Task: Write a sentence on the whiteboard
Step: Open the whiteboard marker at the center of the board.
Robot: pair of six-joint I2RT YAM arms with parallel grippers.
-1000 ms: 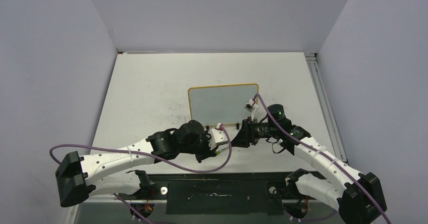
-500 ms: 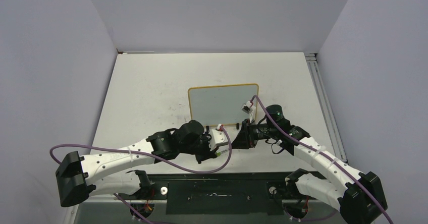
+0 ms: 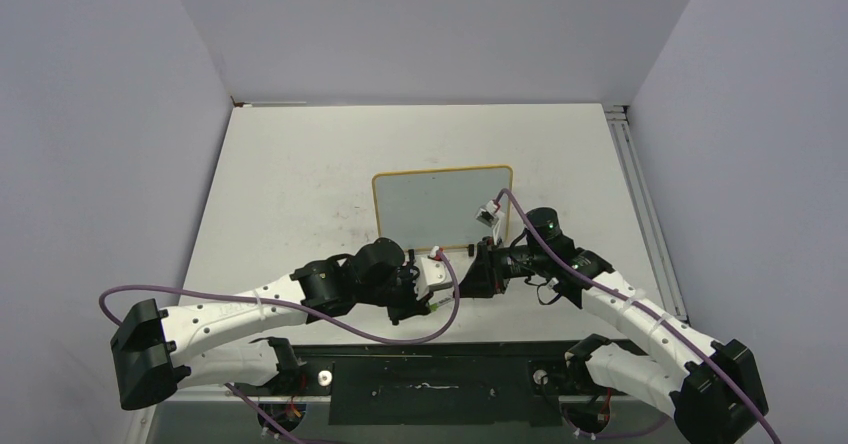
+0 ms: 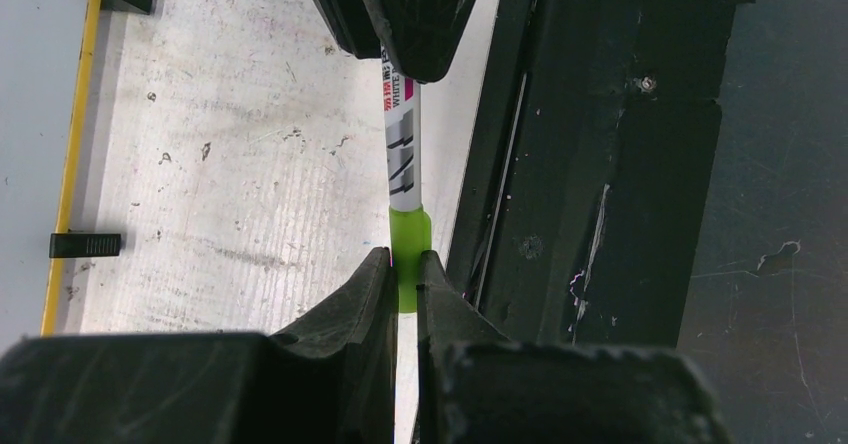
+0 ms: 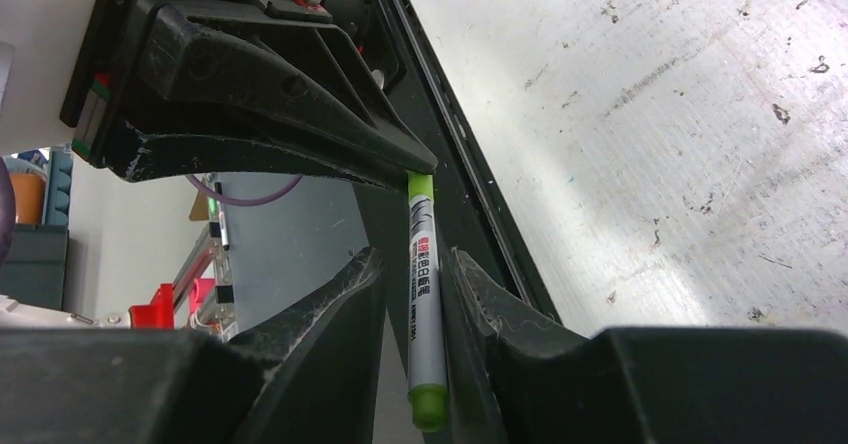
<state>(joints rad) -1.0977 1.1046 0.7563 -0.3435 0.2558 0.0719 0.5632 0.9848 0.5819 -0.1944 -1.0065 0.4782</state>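
Observation:
The robot's left gripper pinches the green cap across the marker, so it should open, take hold of the cap from its end [image 4: 408,307] and pull it off.
A white marker [image 4: 403,154] with a green cap [image 4: 409,236] is held in my left gripper above the table's near edge. My left gripper [image 4: 403,264] is shut on the green cap. My right gripper [image 5: 415,264] is shut on the marker's barrel [image 5: 425,304], its green tail end toward the right wrist camera. In the top view the left gripper [image 3: 440,298] and right gripper [image 3: 466,282] meet tip to tip in front of the whiteboard [image 3: 443,204], which lies flat with a tan frame. No green writing shows on the board; the sentence is not visible.
The whiteboard's yellow frame edge [image 4: 75,134] and two black feet [image 4: 85,245] show at the left of the left wrist view. The black base rail [image 3: 440,359] runs along the near edge below the grippers. An aluminium rail [image 3: 640,194] lines the right side.
Almost nothing: the right wrist has shifted slightly toward the near edge. The left gripper still holds the marker.

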